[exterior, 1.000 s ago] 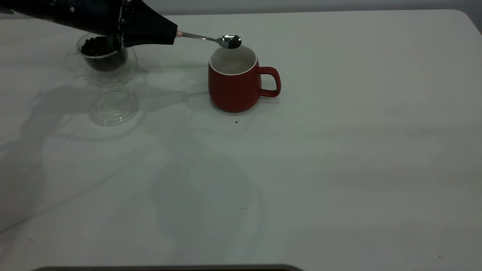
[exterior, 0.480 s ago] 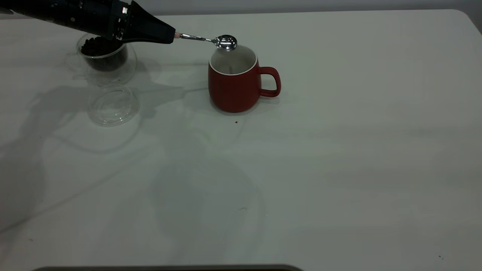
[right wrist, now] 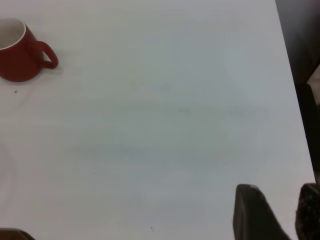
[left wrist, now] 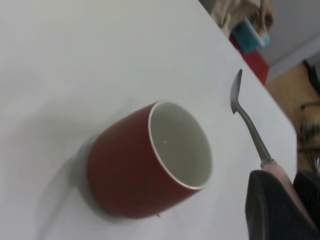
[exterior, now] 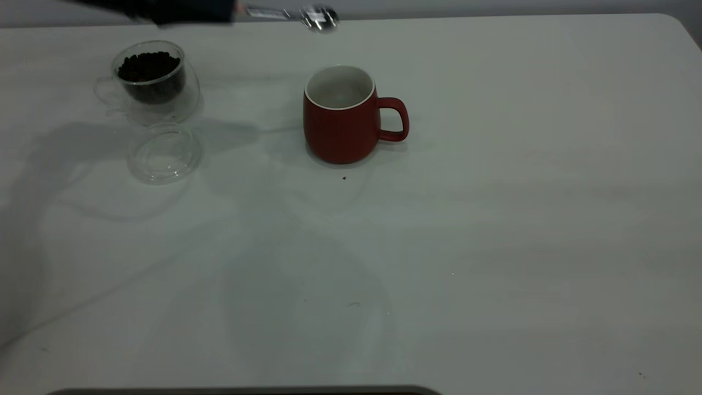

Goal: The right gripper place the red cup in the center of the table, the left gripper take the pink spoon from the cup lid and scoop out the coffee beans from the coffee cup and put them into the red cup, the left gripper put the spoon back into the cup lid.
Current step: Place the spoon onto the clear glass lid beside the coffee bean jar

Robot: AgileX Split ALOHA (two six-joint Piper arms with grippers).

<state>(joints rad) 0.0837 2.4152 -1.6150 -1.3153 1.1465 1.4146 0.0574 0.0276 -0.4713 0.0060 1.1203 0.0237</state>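
Observation:
My left gripper is to let go of the pink spoon across the rim of the clear lid [exterior: 132, 146], before the glass coffee cup.
The red cup [exterior: 340, 118] stands upright near the table's middle, handle to the right; it also shows in the left wrist view [left wrist: 145, 160] and the right wrist view [right wrist: 17, 50]. My left gripper [exterior: 230, 11] is at the top edge of the exterior view, high above the table and left of the cup, shut on the spoon's pink handle [left wrist: 277, 172]. The spoon's metal bowl [exterior: 319, 16] hangs behind and above the cup and shows no beans [left wrist: 236, 92]. The glass coffee cup [exterior: 151, 79] holds dark beans. The clear lid [exterior: 164, 153] lies empty in front of it. My right gripper [right wrist: 285, 215] is open and empty over the table's right side.
A small dark speck [exterior: 344, 178] lies on the table just in front of the red cup. The white table [exterior: 493, 219] stretches bare to the right and front. Its far right corner [exterior: 680, 22] is rounded.
My left gripper has lifted the spoon up and back from just over the red cup's rim to the top of the view. The spoon is still empty.

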